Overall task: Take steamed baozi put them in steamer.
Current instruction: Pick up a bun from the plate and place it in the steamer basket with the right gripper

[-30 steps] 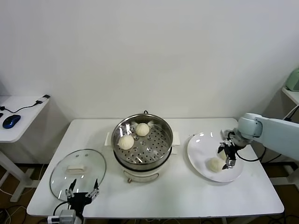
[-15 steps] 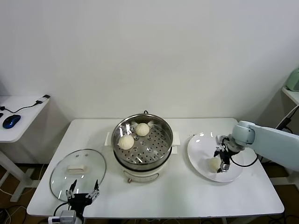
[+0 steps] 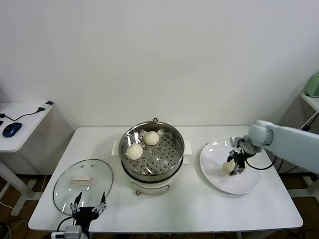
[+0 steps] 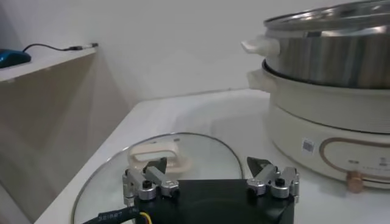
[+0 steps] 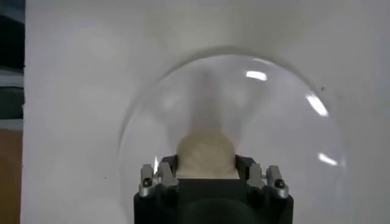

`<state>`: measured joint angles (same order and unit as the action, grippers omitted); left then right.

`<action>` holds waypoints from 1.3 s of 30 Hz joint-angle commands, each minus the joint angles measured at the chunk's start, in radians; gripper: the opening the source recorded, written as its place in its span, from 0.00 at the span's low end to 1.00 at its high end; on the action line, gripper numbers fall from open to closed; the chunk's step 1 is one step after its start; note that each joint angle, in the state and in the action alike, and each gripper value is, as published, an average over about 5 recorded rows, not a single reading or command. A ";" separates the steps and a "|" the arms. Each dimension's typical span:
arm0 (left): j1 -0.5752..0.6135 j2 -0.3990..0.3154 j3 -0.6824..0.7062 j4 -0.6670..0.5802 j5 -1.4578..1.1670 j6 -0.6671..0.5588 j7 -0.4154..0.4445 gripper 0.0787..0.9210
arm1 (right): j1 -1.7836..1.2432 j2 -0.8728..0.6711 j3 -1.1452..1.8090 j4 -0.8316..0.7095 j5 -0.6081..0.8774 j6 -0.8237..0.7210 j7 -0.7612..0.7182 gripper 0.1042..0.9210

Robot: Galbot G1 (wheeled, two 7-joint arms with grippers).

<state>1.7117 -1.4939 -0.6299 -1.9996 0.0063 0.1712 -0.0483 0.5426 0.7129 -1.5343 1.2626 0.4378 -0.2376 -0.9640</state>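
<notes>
Next, my right gripper lets go of the baozi on the bare front part of the steamer's perforated tray [image 3: 150,166].
Two cream-white baozi [image 3: 151,138] [image 3: 134,151] lie on the perforated tray of the shiny steamer [image 3: 178,141] at the table's middle. My right gripper [image 3: 232,165] is shut on a third baozi [image 3: 228,168] and holds it just above the white plate [image 3: 240,182]. In the right wrist view this baozi [image 5: 206,156] sits between the fingers [image 5: 159,175] over the plate [image 5: 292,140]. I see no other baozi. My left gripper [image 3: 88,206] is open and empty at the table's front left; it also shows in the left wrist view [image 4: 207,171].
A round glass lid [image 3: 82,182] with a white handle lies flat at the front left, right before the left gripper [image 4: 155,159]. The steamer's white base [image 4: 329,122] stands close to its right. A side desk with a blue mouse [image 3: 12,129] stands far left.
My right gripper has come down on the baozi on the plate, closed on it, and raised it a little off the plate. The left arm has not moved.
</notes>
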 commanded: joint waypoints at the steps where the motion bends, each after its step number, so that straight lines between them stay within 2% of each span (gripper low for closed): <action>1: 0.003 -0.003 0.006 -0.008 0.004 -0.001 0.000 0.88 | 0.505 0.190 -0.189 0.057 0.095 0.217 -0.111 0.65; 8: 0.007 -0.007 0.012 -0.013 0.016 -0.004 -0.001 0.88 | 0.582 0.423 -0.030 0.257 0.069 0.414 -0.141 0.65; 12: 0.014 -0.008 0.011 -0.017 0.017 -0.007 -0.001 0.88 | 0.496 0.528 0.016 0.312 -0.053 0.517 -0.132 0.65; 15: 0.018 -0.008 0.007 -0.021 0.016 -0.007 -0.001 0.88 | 0.407 0.583 0.026 0.300 -0.194 0.622 -0.116 0.65; 20: 0.021 -0.008 0.003 -0.025 0.017 -0.007 -0.001 0.88 | 0.289 0.636 0.026 0.253 -0.339 0.695 -0.092 0.65; 30: 0.029 -0.014 0.002 -0.026 0.017 -0.013 -0.002 0.88 | 0.118 0.698 0.032 0.107 -0.438 0.715 -0.069 0.65; 39: 0.034 -0.010 -0.007 -0.023 0.011 -0.019 -0.005 0.88 | 0.060 0.703 0.028 0.057 -0.470 0.710 -0.048 0.65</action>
<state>1.7439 -1.5056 -0.6373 -2.0232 0.0186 0.1517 -0.0536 0.6902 1.3675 -1.5120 1.3767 0.0522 0.4295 -1.0270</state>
